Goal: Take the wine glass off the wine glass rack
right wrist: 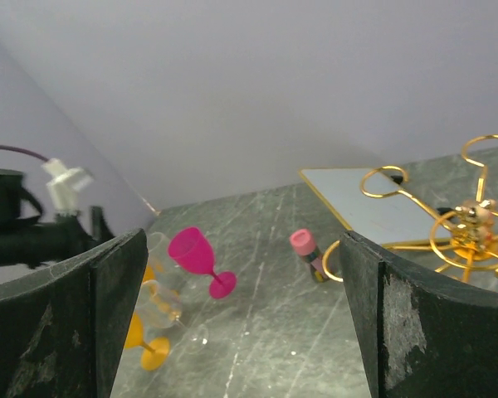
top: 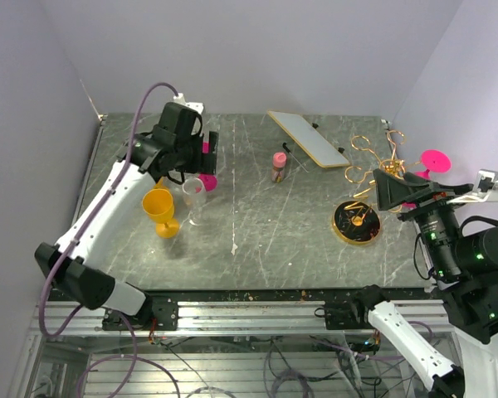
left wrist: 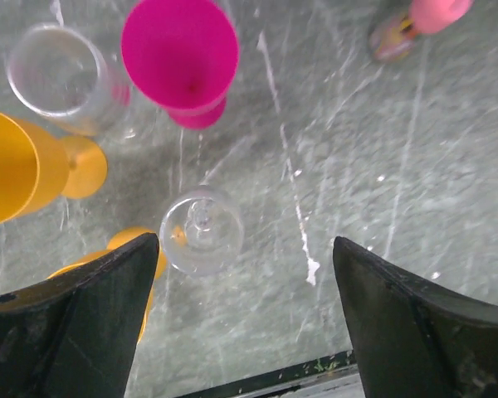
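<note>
The pink wine glass hangs on the gold wine glass rack, and my right gripper will next close on the edge of the round foot (top: pixel 445 165) of that glass.
The gold wire wine glass rack (top: pixel 372 157) stands on its round dark base (top: pixel 356 222) at the right of the table. A pink wine glass (top: pixel 432 161) is at the rack's right side, its round foot showing and its bowl hidden behind my right arm. My right gripper (top: pixel 383 191) is open and empty, just right of the rack's post. In the right wrist view the rack (right wrist: pixel 467 222) is at the right edge. My left gripper (top: pixel 208 154) is open and empty at the far left, above several glasses standing on the table.
Standing at the left are a pink glass (left wrist: pixel 183 56), two yellow glasses (top: pixel 160 211) and two clear glasses (top: pixel 193 196). A pink-capped bottle (top: pixel 279 165) stands mid-table. A flat white board (top: pixel 307 138) lies at the back. Walls close in on the left, back and right.
</note>
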